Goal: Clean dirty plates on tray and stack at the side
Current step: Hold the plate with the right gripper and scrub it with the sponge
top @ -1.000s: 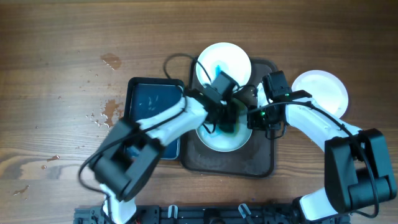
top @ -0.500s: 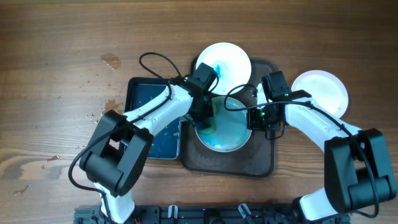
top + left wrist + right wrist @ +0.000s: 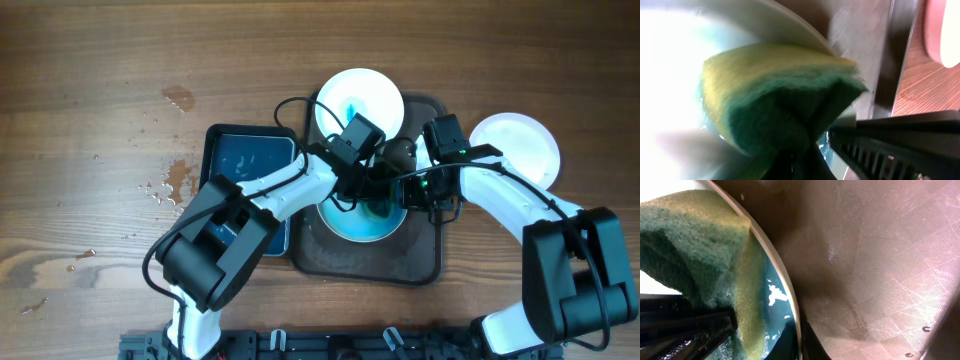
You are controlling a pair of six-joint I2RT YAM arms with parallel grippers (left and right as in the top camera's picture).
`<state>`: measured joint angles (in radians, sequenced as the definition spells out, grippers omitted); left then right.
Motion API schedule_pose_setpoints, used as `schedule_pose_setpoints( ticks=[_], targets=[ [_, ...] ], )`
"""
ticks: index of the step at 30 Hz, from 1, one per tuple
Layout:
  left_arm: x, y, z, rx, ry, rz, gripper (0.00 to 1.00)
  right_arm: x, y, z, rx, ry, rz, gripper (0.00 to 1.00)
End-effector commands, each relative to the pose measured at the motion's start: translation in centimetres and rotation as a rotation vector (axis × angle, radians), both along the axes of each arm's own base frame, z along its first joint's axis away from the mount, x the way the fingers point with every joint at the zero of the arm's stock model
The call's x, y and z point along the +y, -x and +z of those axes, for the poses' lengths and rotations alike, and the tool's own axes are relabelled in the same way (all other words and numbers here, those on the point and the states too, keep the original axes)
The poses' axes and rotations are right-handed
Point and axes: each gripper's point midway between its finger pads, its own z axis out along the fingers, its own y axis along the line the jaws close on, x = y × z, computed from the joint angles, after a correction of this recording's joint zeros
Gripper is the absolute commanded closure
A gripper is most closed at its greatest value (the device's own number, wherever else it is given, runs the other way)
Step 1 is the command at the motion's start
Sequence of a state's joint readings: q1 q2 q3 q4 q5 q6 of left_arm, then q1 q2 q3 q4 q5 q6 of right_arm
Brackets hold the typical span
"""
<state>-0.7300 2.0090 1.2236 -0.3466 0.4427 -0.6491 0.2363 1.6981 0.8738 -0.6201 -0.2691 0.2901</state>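
Observation:
Next, my left gripper lays down the green and yellow sponge and lets go of it in the near half of the dark blue basin (image 3: 235,215).
On the brown tray (image 3: 420,262) a white plate (image 3: 355,222) is covered in blue smear. My left gripper (image 3: 372,196) is shut on a green and yellow sponge (image 3: 780,95) and presses it on the plate's right part (image 3: 675,65). My right gripper (image 3: 408,196) is shut on this plate's right rim (image 3: 776,266), one finger inside and one outside. The sponge also shows in the right wrist view (image 3: 695,240). A second plate (image 3: 360,98) with a blue smear lies at the tray's far end. A plain white plate (image 3: 515,145) lies on the table to the right of the tray.
A dark blue basin (image 3: 245,170) with water stands left of the tray, under my left arm. Water drops (image 3: 170,185) lie on the wooden table further left. The tray's textured floor (image 3: 880,270) is wet beside the plate.
My left gripper has swept the sponge from the plate's right to its left and back to the right. The blue smear has spread over the plate. The right gripper has held still.

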Motion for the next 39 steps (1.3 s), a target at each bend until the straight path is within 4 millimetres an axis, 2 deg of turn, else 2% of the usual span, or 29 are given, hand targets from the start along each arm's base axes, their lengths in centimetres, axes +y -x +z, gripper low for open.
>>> schedule_pose_setpoints(
  ticks=[1, 3, 6, 10, 13, 15, 17, 20, 21, 22, 24, 29, 31, 33, 34, 35, 38, 39],
  targets=[
    [1.5, 3.5, -2.3, 0.195, -0.046, -0.02, 0.96, -1.1, 1.0, -1.7, 0.043, 0.071, -0.001, 0.96],
    [3.6, 3.8, -2.7, 0.242, -0.1, -0.006, 0.96, -1.1, 1.0, -1.7, 0.043, 0.071, -0.001, 0.96],
    [8.6, 3.3, -3.2, 0.232, -0.296, 0.063, 0.96, -1.1, 0.9, -1.7, 0.042, 0.07, -0.001, 0.96],
    [13.9, 0.7, -1.6, 0.067, -0.52, 0.156, 0.96, -1.1, 0.9, -1.7, 0.042, 0.07, -0.001, 0.96],
    [16.0, -1.2, -0.2, -0.058, -0.62, 0.206, 0.96, -1.1, 0.9, -1.7, 0.042, 0.07, -0.002, 0.96],
    [15.5, -1.9, -0.2, -0.08, -0.596, 0.213, 0.96, -1.1, 0.9, -1.7, 0.042, 0.07, 0.0, 0.96],
    [13.7, -2.2, -0.2, -0.086, -0.523, 0.2, 0.96, -1.1, 0.9, -1.7, 0.042, 0.07, 0.0, 0.96],
    [8.4, -1.5, 0.6, -0.054, -0.293, 0.13, 0.96, -1.1, 0.9, -1.7, 0.042, 0.071, 0.001, 0.96],
    [4.6, -0.4, 1.9, -0.019, -0.124, 0.058, 0.96, -1.1, 0.9, -1.7, 0.042, 0.071, 0.001, 0.96],
    [3.4, -0.1, 2.2, -0.015, -0.078, 0.038, 0.96, -1.1, 0.9, -1.7, 0.042, 0.071, 0.001, 0.96],
    [2.1, 0.5, 2.0, 0.013, -0.05, 0.042, 0.96, -1.1, 1.0, -1.7, 0.042, 0.071, 0.001, 0.96],
    [0.6, 3.2, -0.3, 0.106, -0.041, -0.026, 0.96, -1.1, 0.9, -1.7, 0.042, 0.071, 0.001, 0.96],
    [1.1, 3.9, -0.9, 0.124, -0.08, -0.033, 0.96, -1.1, 0.9, -1.7, 0.042, 0.071, 0.001, 0.96],
    [2.8, 3.7, -1.7, 0.119, -0.165, -0.002, 0.96, -1.1, 0.9, -1.7, 0.041, 0.07, 0.001, 0.96],
    [5.7, 3.3, -2.7, 0.11, -0.297, 0.048, 0.96, -1.1, 0.9, -1.7, 0.041, 0.07, 0.001, 0.96],
    [7.4, 3.0, -3.0, 0.108, -0.364, 0.074, 0.96, -1.1, 0.9, -1.7, 0.041, 0.07, 0.001, 0.96],
    [10.4, 1.9, -2.3, 0.082, -0.465, 0.159, 0.96, -1.1, 0.9, -1.7, 0.041, 0.07, 0.001, 0.96],
    [12.1, 1.3, -1.8, 0.049, -0.526, 0.201, 0.96, -1.1, 0.9, -1.7, 0.041, 0.07, 0.001, 0.96]
  ],
)
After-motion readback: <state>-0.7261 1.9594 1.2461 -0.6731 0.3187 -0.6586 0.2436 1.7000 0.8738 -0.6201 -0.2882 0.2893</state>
